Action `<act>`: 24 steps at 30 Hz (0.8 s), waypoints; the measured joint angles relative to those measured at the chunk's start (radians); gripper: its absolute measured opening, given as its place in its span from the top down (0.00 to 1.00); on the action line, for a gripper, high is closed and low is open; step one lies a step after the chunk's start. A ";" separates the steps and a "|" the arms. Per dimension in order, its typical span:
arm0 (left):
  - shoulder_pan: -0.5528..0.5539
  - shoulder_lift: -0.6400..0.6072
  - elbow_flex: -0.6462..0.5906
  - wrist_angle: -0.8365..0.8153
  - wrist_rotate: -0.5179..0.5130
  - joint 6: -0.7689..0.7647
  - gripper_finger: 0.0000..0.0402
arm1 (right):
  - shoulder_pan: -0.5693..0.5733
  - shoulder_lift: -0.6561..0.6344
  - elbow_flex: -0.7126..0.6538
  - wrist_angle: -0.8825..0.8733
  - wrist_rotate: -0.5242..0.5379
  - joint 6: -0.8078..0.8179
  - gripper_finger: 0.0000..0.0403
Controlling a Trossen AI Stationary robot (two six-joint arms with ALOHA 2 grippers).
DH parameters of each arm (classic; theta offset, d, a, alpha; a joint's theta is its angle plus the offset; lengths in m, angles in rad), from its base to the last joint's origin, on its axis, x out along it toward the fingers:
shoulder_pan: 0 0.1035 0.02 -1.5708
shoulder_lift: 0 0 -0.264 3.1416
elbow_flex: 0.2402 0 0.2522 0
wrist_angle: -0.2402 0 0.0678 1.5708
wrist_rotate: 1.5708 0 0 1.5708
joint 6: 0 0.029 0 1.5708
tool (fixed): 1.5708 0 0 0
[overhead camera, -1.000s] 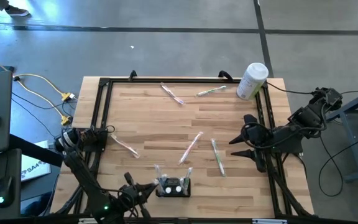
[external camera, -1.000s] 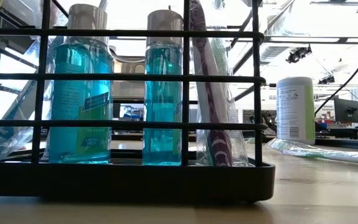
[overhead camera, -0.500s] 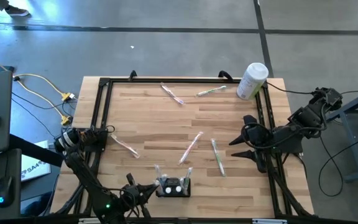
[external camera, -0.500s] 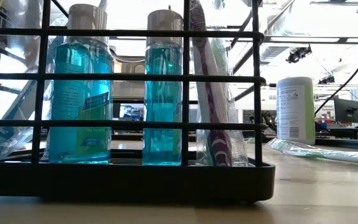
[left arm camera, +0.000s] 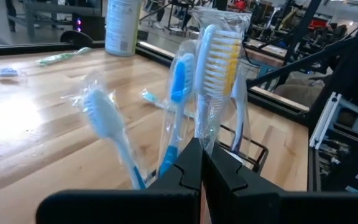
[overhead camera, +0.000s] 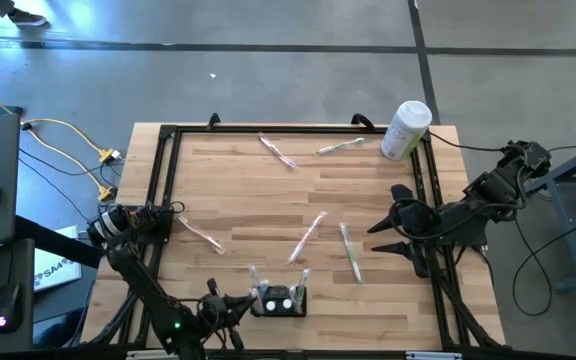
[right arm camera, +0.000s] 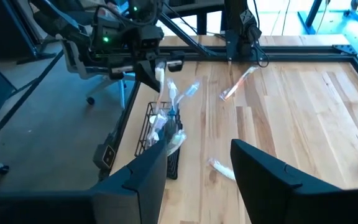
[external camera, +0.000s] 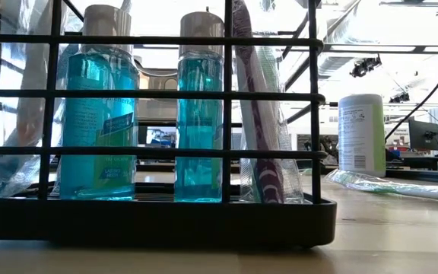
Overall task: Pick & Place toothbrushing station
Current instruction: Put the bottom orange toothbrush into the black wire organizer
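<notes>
I will use my left gripper to put the wrapped yellow-and-white toothbrush down in the black rack (overhead camera: 264,307) beside the bottles and let go of it.
The toothbrushing station (overhead camera: 279,300) is a low black wire rack on a tray base, standing near the table's near edge. The low view (external camera: 173,213) shows two blue bottles and a wrapped purple toothbrush in it. My left gripper (overhead camera: 230,304) is just left of the station, shut on a wrapped toothbrush with yellow-and-white bristles (left arm camera: 218,56). Two wrapped blue toothbrushes (left arm camera: 178,81) stand beyond it. My right gripper (overhead camera: 392,232) is open and empty at the table's right side. My left gripper pinches the wrapped toothbrush's handle (left arm camera: 207,134), below the head, between its two shut fingers. The toothbrush stands upright, bristle head up, above the fingers. The fingers hide its lower end, so I cannot tell whether it rests in the station.
Several wrapped toothbrushes lie loose on the wood: two at the far side (overhead camera: 277,151), one at the left (overhead camera: 200,236), two in the middle (overhead camera: 308,236). A tall white cylindrical container (overhead camera: 405,130) stands at the far right corner. A black frame (overhead camera: 168,180) borders the table.
My left gripper has moved straight down, still shut. In the low view a pale wrapped toothbrush has come in behind the rack's left end. The station and my right arm have kept still.
</notes>
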 joint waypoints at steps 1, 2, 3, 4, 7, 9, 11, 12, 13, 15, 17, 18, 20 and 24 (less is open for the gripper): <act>0.000 0.000 -0.007 0.017 0.000 0.010 1.00 | 0.000 0.000 0.000 0.008 0.000 -0.006 0.58; 0.000 0.000 -0.014 0.033 0.000 0.018 1.00 | 0.000 0.000 0.000 0.012 0.000 -0.013 0.58; 0.000 0.000 -0.018 0.038 0.002 0.020 1.00 | 0.000 0.000 0.000 0.014 0.000 -0.020 0.58; 0.000 0.000 -0.021 0.041 0.005 0.020 1.00 | 0.000 0.000 0.000 0.017 0.000 -0.024 0.58; 0.006 0.020 -0.022 0.054 0.031 0.022 1.00 | 0.000 0.000 0.000 0.033 0.000 -0.041 0.58; 0.007 0.042 -0.024 0.072 0.042 0.016 1.00 | 0.000 0.000 0.000 0.041 0.000 -0.050 0.58; 0.014 0.058 -0.024 0.095 0.040 0.015 1.00 | 0.000 0.000 0.000 0.047 0.000 -0.050 0.58; 0.014 0.063 -0.024 0.103 0.040 0.015 1.00 | 0.000 0.000 0.000 0.048 0.000 -0.050 0.58; 0.016 0.070 -0.024 0.112 0.040 0.015 1.00 | 0.000 0.000 0.000 0.049 0.000 -0.050 0.58; 0.019 0.077 -0.023 0.120 0.037 0.015 1.00 | -0.001 0.000 0.000 0.050 0.000 -0.050 0.58; 0.018 0.078 -0.023 0.124 0.041 0.016 1.00 | -0.012 0.000 0.000 0.053 0.000 -0.051 0.58; 0.018 0.078 -0.023 0.126 0.042 0.019 1.00 | -0.020 0.000 0.000 0.053 0.000 -0.051 0.58; 0.018 0.078 -0.023 0.135 0.041 0.020 1.00 | -0.035 0.004 0.000 0.052 -0.002 -0.051 0.58; 0.018 0.079 -0.007 0.138 0.055 0.007 1.00 | -0.047 0.005 0.000 0.052 -0.017 -0.050 0.58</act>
